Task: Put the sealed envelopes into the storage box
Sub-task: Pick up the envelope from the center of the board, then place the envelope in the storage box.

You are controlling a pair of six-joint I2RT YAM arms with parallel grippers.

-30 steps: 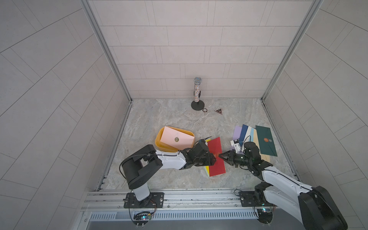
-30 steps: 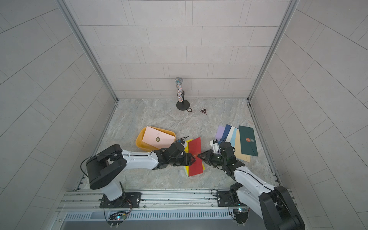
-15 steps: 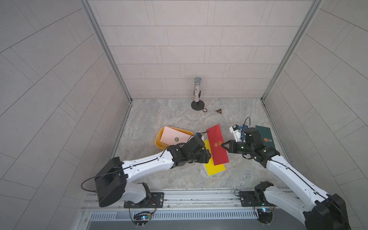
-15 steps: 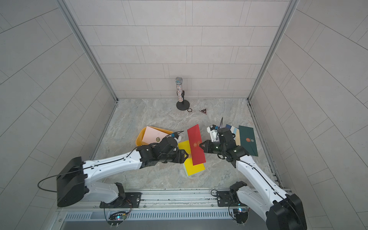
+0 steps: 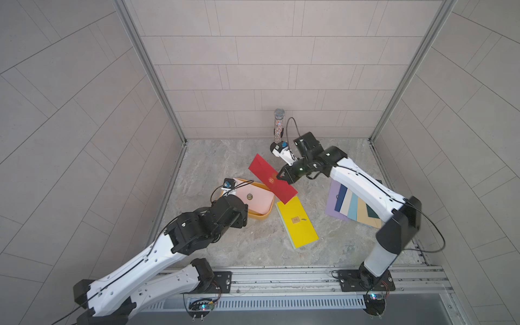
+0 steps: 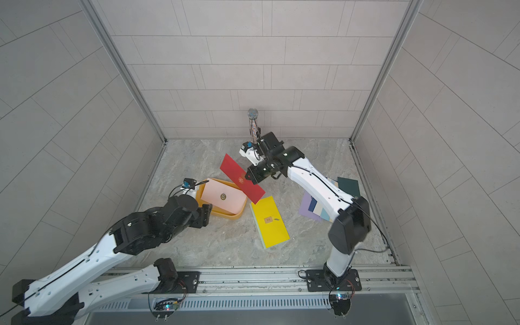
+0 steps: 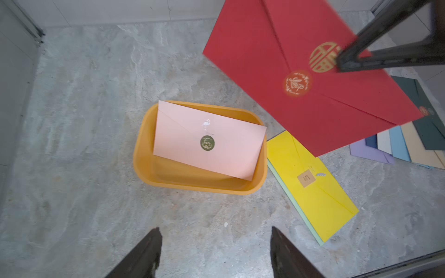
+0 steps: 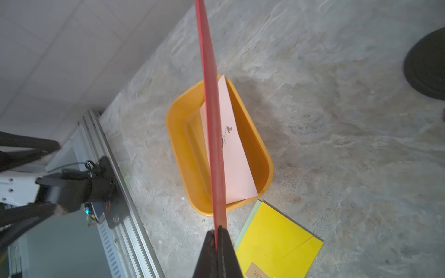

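Observation:
My right gripper has the red envelope, which hangs above the storage box now. Next, I release it with that gripper on top of the pink envelope in the storage box [image 5: 250,197] [image 8: 226,145].
My right gripper [image 5: 278,177] [image 8: 218,231] is shut on the long edge of a red envelope [image 5: 271,178] [image 6: 242,181] [image 7: 265,60], which hangs in the air above the right end of the storage box [image 5: 259,216] [image 7: 144,149]. A pink envelope [image 5: 257,201] [image 7: 207,142] lies slanted in the box. To its right a yellow envelope [image 5: 297,222] [image 7: 310,178] rests on a pale green one. My left gripper [image 7: 214,228] [image 6: 206,213] stands open and holds nothing, in front of the box. Several more envelopes [image 5: 346,202] lie fanned out under the right arm.
A glittery post [image 5: 279,126] on a black base [image 8: 426,67] stands at the back wall, just behind the right wrist. Tiled walls close in three sides. A metal rail [image 5: 281,277] runs along the front edge.
The right gripper has lifted the red envelope off the table and carried it back and towards the box. The left arm has drawn back from the envelopes and its jaws have opened wider.

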